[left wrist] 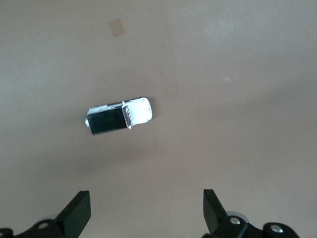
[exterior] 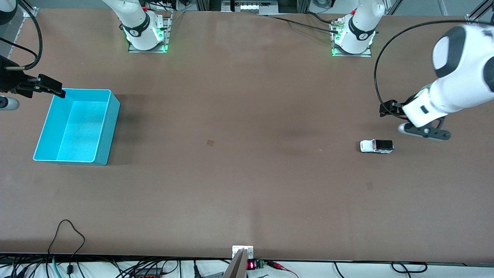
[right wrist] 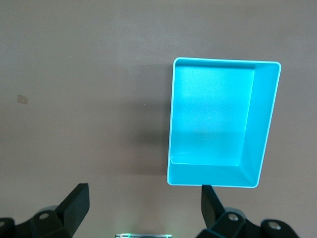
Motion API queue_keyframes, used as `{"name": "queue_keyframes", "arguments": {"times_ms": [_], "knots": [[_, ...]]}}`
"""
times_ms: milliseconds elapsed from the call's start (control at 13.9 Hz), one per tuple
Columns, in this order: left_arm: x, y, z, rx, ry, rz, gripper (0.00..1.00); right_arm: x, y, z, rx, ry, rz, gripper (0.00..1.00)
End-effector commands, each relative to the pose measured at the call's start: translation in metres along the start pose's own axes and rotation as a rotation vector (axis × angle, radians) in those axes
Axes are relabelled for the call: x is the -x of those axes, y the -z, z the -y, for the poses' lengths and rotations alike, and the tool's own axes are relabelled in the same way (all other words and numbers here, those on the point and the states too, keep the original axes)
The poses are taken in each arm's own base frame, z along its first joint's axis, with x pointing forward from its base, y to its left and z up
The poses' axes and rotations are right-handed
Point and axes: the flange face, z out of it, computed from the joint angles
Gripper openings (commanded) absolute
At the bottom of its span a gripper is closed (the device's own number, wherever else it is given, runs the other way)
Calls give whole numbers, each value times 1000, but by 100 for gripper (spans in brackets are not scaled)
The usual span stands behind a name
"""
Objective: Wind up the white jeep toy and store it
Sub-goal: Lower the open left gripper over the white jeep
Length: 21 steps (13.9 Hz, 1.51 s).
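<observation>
My left gripper will next go to the black rear section [exterior: 383, 144] [left wrist: 108, 120] of the white jeep toy and close there across the toy's sides.
The white jeep toy [exterior: 376, 146] with a black rear section stands on the brown table toward the left arm's end; it also shows in the left wrist view [left wrist: 119, 117]. My left gripper [left wrist: 146, 208] is open and empty, up over bare table just beside the jeep [exterior: 422, 132]. The turquoise bin [exterior: 110, 127] stands empty toward the right arm's end and shows in the right wrist view [right wrist: 262, 124]. My right gripper [right wrist: 143, 206] is open and empty, up over the table beside the bin's corner that lies farthest from the front camera [exterior: 11, 101].
Two small darker patches mark the table, one near the middle [exterior: 210, 142] and one nearer the front camera than the jeep [exterior: 369, 185]. Cables and a small display [exterior: 251, 265] lie along the table's front edge. The arm bases [exterior: 146, 34] stand along the back.
</observation>
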Motion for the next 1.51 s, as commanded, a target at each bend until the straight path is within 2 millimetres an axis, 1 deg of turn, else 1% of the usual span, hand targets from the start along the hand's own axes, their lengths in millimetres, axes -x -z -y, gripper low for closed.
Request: {"name": "queue_keyframes", "arguments": {"times_ms": [0,144,288,360,432,575,647,719,935,1079,1151,1295,1439], "knots": [[21,-36,18,-26,-214,-23,100,0,3,-7,-6,9,7,100],[18,-66,38,-50,-402,-9,100,0,3,-8,-6,6,6,100],[11,-92,42,-43,-531,20,100,0,3,-9,-7,3,7,100],[5,-104,45,-68,-625,32,100,0,3,-9,-7,3,7,100],[0,-112,47,-96,-718,34,100,0,3,-9,-7,3,7,100],[-7,-124,46,-124,-901,41,100,0,3,-9,-7,3,7,100],[-11,-128,42,-123,-958,36,100,0,3,-9,-6,3,6,100],[-12,-131,48,-133,-982,29,100,0,3,-9,-7,3,7,100],[-26,-150,50,-177,-1166,-18,100,0,3,-9,-7,3,7,100],[-21,-160,64,-159,-1176,-8,100,0,3,-9,-7,3,7,100],[-22,-170,63,-143,-1200,1,100,0,3,-9,-7,3,7,100],[-23,-181,62,-129,-1235,10,100,0,3,-9,-7,3,7,100],[-24,-185,63,-131,-1264,3,100,0,3,-9,-7,3,7,100]]}}
